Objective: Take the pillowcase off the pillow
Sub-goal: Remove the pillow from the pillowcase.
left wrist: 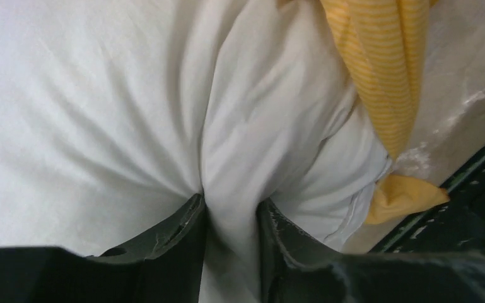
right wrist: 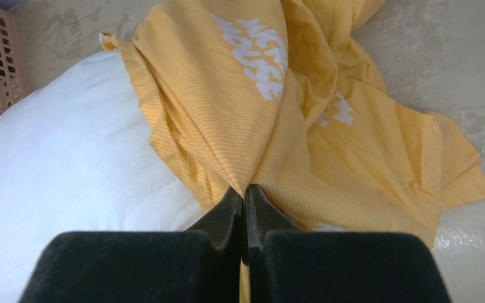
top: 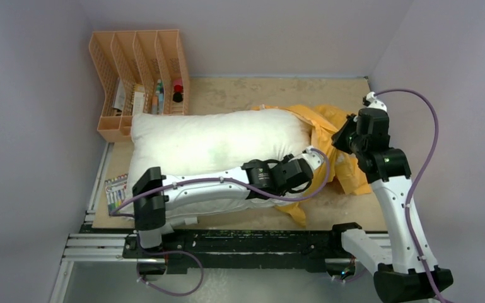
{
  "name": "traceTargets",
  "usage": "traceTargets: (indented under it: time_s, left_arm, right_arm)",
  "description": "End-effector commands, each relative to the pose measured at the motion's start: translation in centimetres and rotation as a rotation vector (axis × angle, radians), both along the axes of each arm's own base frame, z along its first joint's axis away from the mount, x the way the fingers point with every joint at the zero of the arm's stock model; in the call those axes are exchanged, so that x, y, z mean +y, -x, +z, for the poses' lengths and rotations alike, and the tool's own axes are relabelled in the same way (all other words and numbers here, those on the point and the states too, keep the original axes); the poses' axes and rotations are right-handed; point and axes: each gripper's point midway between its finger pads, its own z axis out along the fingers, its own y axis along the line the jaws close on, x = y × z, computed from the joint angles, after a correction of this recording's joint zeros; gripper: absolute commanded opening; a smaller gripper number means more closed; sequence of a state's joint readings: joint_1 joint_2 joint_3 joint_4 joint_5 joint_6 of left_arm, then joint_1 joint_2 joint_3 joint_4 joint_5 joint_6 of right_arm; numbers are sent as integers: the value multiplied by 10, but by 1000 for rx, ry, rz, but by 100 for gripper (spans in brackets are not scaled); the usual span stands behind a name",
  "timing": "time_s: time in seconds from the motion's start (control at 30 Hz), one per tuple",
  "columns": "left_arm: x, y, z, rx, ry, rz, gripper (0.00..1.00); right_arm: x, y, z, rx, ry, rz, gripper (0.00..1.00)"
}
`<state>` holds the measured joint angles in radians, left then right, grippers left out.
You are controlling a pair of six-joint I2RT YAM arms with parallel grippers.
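Note:
I can see the near part of the pillowcase lies under the pillow's corner, so next I pull the pillow away with my left gripper and take the pillowcase nearer that corner (top: pixel 321 183) with my right gripper.
The plump white pillow (top: pixel 208 142) lies across the table, mostly bare. The orange-yellow pillowcase (top: pixel 325 117) is bunched over its right end and spills onto the table; white lettering shows on the pillowcase (right wrist: pixel 258 95) in the right wrist view. My left gripper (left wrist: pixel 230 211) is at the pillow's near right corner, and a thick fold of white pillow (left wrist: pixel 101 95) cloth is pinched between its jaws. A strip of pillowcase (left wrist: pixel 378 69) hangs just to its right. My right gripper (right wrist: pixel 244 189) is shut on a gathered ridge of the pillowcase beside the pillow (right wrist: pixel 57 170).
An orange slotted file organizer (top: pixel 140 76) with small items stands at the back left, touching the pillow's far corner. A card of coloured pens (top: pixel 115 189) lies at the table's left edge. A black rail (top: pixel 258 243) runs along the near edge. Walls close in on both sides.

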<state>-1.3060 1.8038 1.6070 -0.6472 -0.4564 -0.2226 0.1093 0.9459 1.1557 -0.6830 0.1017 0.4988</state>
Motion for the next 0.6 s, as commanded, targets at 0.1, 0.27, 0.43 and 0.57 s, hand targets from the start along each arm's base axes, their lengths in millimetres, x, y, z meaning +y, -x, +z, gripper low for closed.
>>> traceTargets:
  time_s: [0.1,0.27,0.43,0.57]
  left_arm:
    - [82,-39,32,-264,-128,406,0]
    - [145,-43,85,-281,135,600,0]
    - [207,-54,130,-343,241,758,0]
    - [204,-51,161,-310,386,730,0]
  right_arm:
    - [-46,-8,43,-138,126,-215,0]
    - [-72,-11,54,-116,220,-309,0]
    - [-76,-18,58,-124,214,-324,0]
    - [-65,-22,47,-96,169,-282,0]
